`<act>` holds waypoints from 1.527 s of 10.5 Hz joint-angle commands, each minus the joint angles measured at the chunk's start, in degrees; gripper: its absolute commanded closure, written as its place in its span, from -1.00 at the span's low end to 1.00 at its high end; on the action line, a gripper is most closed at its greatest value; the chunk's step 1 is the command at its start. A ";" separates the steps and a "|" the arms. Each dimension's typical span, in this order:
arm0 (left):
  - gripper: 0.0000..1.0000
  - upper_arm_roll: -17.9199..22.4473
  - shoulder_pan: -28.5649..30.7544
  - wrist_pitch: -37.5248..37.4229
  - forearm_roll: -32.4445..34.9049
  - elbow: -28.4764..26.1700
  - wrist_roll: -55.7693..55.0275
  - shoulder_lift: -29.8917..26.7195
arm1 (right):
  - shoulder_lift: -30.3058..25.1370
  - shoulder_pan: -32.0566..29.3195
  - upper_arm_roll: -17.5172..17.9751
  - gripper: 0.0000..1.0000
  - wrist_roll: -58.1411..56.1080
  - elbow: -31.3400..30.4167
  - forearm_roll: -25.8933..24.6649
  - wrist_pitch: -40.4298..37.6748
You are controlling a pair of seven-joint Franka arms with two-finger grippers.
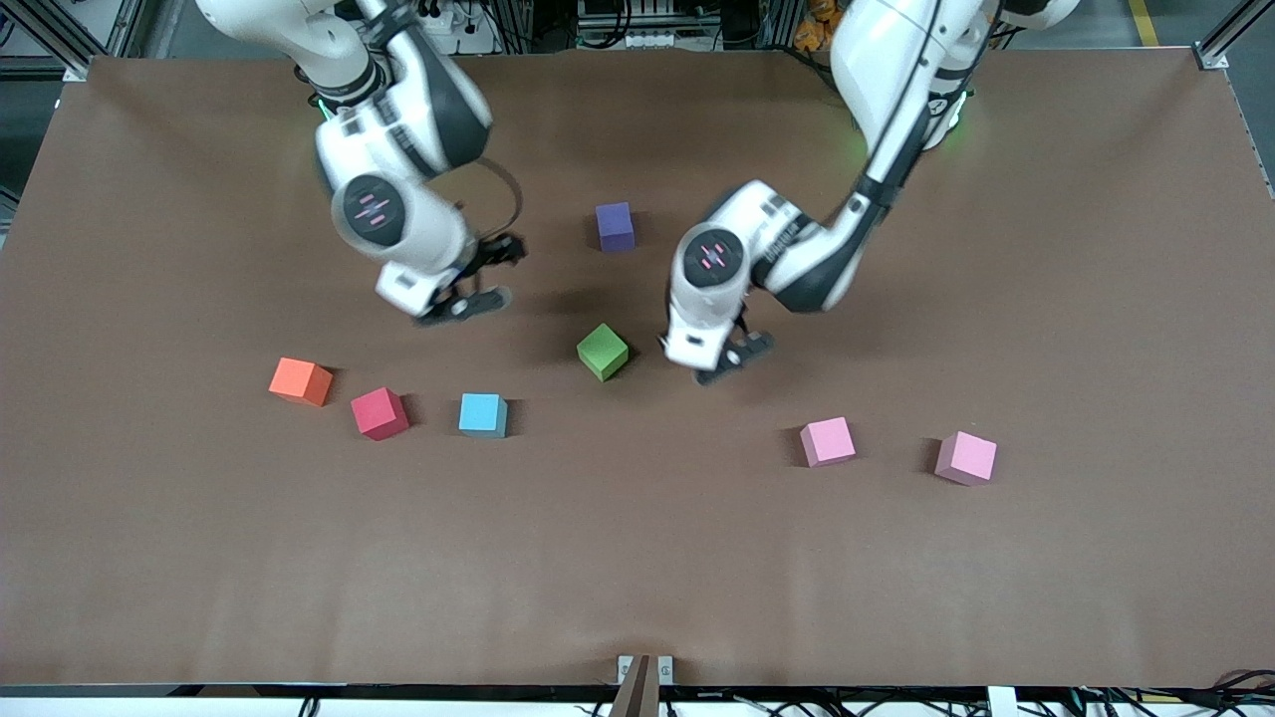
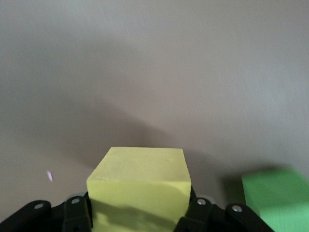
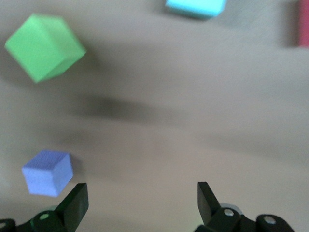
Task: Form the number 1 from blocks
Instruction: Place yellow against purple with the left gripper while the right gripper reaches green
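The robot's left gripper will release the yellow block against the purple block's side (image 1: 613, 243) that faces the green block. The yellow block is now low beside the green block.
My left gripper (image 1: 735, 358) hangs low over the table beside the green block (image 1: 603, 351). It is shut on a yellow block (image 2: 140, 186), which its own hand hides in the front view. The green block (image 2: 277, 198) lies close beside it. My right gripper (image 1: 483, 276) stands open and empty (image 3: 142, 200) over bare table, toward the right arm's end from the purple block (image 1: 615, 226). Orange (image 1: 300, 380), red (image 1: 380, 412) and light blue (image 1: 483, 414) blocks lie in a rough row. Two pink blocks (image 1: 828, 441) (image 1: 965, 457) lie toward the left arm's end.
The brown table mat (image 1: 637, 578) stretches wide nearer the front camera. In the right wrist view I see the green block (image 3: 44, 46), purple block (image 3: 47, 172), light blue block (image 3: 195, 7) and an edge of the red block (image 3: 303, 24).
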 commanded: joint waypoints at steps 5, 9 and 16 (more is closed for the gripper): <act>1.00 -0.14 -10.27 7.36 5.39 -1.76 -1.82 2.16 | 14.46 -9.22 0.75 -1.00 0.14 15.93 -0.18 -1.48; 1.00 -1.19 -12.47 10.81 5.83 -3.07 -1.82 3.05 | 21.32 -8.79 0.57 -1.00 0.41 23.50 0.17 -0.87; 1.00 -3.92 -12.48 11.25 5.83 -5.10 -1.46 2.96 | 22.21 -6.41 -2.24 -1.00 0.84 22.98 6.86 0.10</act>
